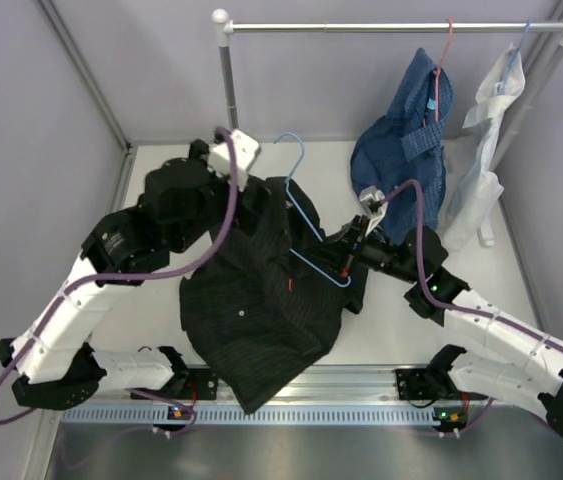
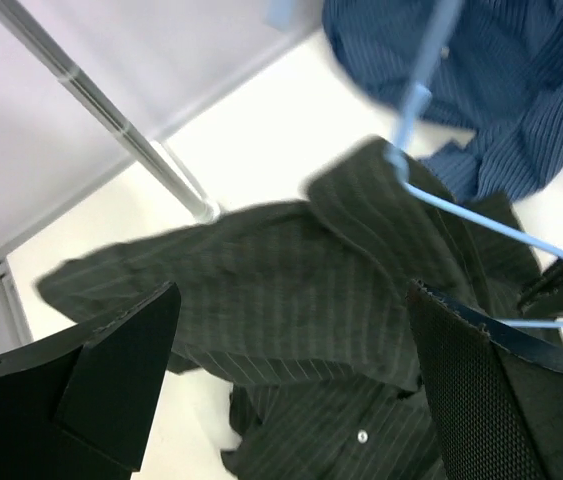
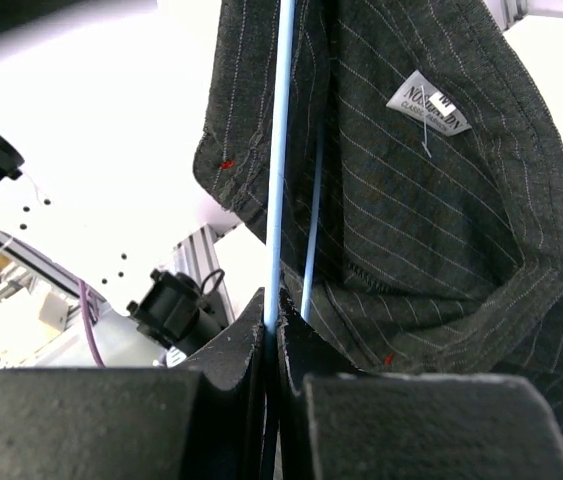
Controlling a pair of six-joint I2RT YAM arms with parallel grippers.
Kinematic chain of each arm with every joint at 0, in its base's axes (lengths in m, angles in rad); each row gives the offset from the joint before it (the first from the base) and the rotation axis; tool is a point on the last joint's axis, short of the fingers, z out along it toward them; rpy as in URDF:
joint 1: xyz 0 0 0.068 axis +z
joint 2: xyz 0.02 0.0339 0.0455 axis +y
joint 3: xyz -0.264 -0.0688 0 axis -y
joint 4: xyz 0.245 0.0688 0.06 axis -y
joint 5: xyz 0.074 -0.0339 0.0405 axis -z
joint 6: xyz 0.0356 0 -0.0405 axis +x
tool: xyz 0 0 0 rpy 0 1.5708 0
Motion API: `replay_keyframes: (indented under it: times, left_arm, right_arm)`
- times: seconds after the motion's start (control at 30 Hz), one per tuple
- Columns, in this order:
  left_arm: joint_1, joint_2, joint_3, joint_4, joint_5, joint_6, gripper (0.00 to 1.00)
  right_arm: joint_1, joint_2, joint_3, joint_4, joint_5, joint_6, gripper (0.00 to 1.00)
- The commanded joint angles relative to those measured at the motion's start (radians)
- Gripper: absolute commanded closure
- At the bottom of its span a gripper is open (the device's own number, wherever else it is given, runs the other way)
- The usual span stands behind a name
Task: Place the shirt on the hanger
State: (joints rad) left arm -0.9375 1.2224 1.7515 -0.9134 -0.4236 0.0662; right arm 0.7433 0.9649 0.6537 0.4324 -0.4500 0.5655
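Observation:
My right gripper is holding the hanger's end, which sticks out of the shirt, so my left gripper should pinch collar and wire together [image 1: 279, 192] before my right gripper lets go.
The black pinstriped shirt [image 1: 261, 300] lies crumpled on the white table, its collar end draped over the light-blue wire hanger [image 1: 306, 215], whose hook rises toward the back. My right gripper [image 1: 346, 262] is shut on the hanger's wire. In the right wrist view, the gripper [image 3: 273, 320] pinches the blue wire [image 3: 279, 180] beside the shirt's collar [image 3: 431, 220] and its label. My left gripper [image 1: 261, 200] hovers over the shirt's upper edge. In the left wrist view it [image 2: 291, 380] stands wide open above the shirt [image 2: 291, 270], holding nothing, with the hanger [image 2: 461, 210] at right.
A clothes rack [image 1: 391, 27] spans the back, its left post [image 1: 228, 80] near my left wrist. A blue checked shirt [image 1: 406, 150] on a red-pink hanger and a white garment [image 1: 486, 150] hang from it at right. An aluminium rail [image 1: 361, 380] runs along the near edge.

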Motion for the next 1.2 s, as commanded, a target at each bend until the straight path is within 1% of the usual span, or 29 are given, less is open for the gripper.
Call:
replay_keyframes:
  times: [0.0,0.03,0.07,0.1,0.13,0.17,0.2,0.27,0.3,0.37,0.4,0.53,0.63,0.83,0.9,0.93,0.97,1.0,1.03,1.1,1.13,1.17]
  left_arm:
    - [0.144,-0.037,0.012,0.229,0.188,0.081,0.02]
    - [0.255,0.004,0.035,0.197,0.371,0.073,0.02]
    - [0.285,0.020,0.057,0.191,0.429,0.081,0.02]
    - [0.292,0.029,0.071,0.191,0.481,0.099,0.02]
    - [0.293,0.038,0.088,0.197,0.529,0.156,0.02]
    - [0.298,0.038,0.089,0.203,0.646,0.181,0.02]
    - [0.304,0.035,0.086,0.209,0.716,0.231,0.02]
    - [0.365,0.022,0.040,0.261,0.851,0.250,0.02]
    - [0.437,0.023,0.040,0.269,0.994,0.233,0.02]
    - [0.485,0.029,0.036,0.294,1.119,0.215,0.03]
    - [0.512,0.032,0.034,0.307,1.211,0.184,0.04]
    - [0.536,0.068,0.049,0.331,1.403,0.124,0.08]
    - [0.539,0.083,0.046,0.332,1.467,0.110,0.12]
    - [0.537,0.078,-0.004,0.332,1.502,0.099,0.14]
    - [0.536,0.069,-0.039,0.332,1.523,0.095,0.19]
    - [0.533,0.062,-0.055,0.334,1.520,0.092,0.28]
    - [0.528,0.043,-0.069,0.332,1.514,0.087,0.32]
    - [0.517,0.031,-0.085,0.332,1.511,0.086,0.33]
    - [0.513,0.016,-0.131,0.334,1.507,0.087,0.42]
    - [0.513,-0.040,-0.188,0.332,1.481,0.089,0.66]
    - [0.513,-0.055,-0.242,0.331,1.468,0.087,0.77]
    - [0.513,-0.069,-0.263,0.331,1.461,0.087,0.75]
  right_arm:
    - [0.008,-0.070,-0.012,0.181,0.008,-0.036,1.00]
    - [0.005,-0.078,-0.012,0.157,0.005,-0.042,1.00]
    - [0.001,-0.087,-0.012,0.140,0.004,-0.056,1.00]
    - [-0.004,-0.106,-0.012,0.123,0.002,-0.061,1.00]
    - [-0.007,-0.117,-0.017,0.097,0.001,-0.064,1.00]
    - [-0.012,-0.127,-0.020,0.089,0.000,-0.065,1.00]
    - [-0.013,-0.146,-0.025,0.082,0.002,-0.067,1.00]
    - [-0.015,-0.161,-0.026,0.059,-0.006,-0.073,1.00]
    - [-0.015,-0.178,-0.025,0.048,-0.009,-0.075,1.00]
    - [-0.013,-0.195,-0.026,0.019,-0.009,-0.082,1.00]
    - [-0.013,-0.218,-0.029,0.013,-0.006,-0.082,1.00]
    - [-0.013,-0.259,-0.045,-0.026,-0.004,-0.088,1.00]
    - [-0.015,-0.279,-0.046,-0.055,-0.018,-0.093,1.00]
    - [-0.015,-0.308,-0.029,-0.136,-0.064,-0.119,1.00]
    - [-0.016,-0.313,-0.026,-0.147,-0.087,-0.125,1.00]
    - [-0.016,-0.311,-0.020,-0.158,-0.095,-0.125,1.00]
    - [-0.016,-0.310,-0.017,-0.161,-0.105,-0.122,1.00]
    - [-0.016,-0.307,-0.011,-0.165,-0.121,-0.122,1.00]
    - [-0.016,-0.305,-0.008,-0.169,-0.125,-0.119,1.00]
    - [-0.016,-0.298,0.000,-0.172,-0.144,-0.116,1.00]
    - [-0.016,-0.296,0.003,-0.173,-0.148,-0.115,1.00]
    - [-0.016,-0.293,0.006,-0.176,-0.153,-0.115,1.00]
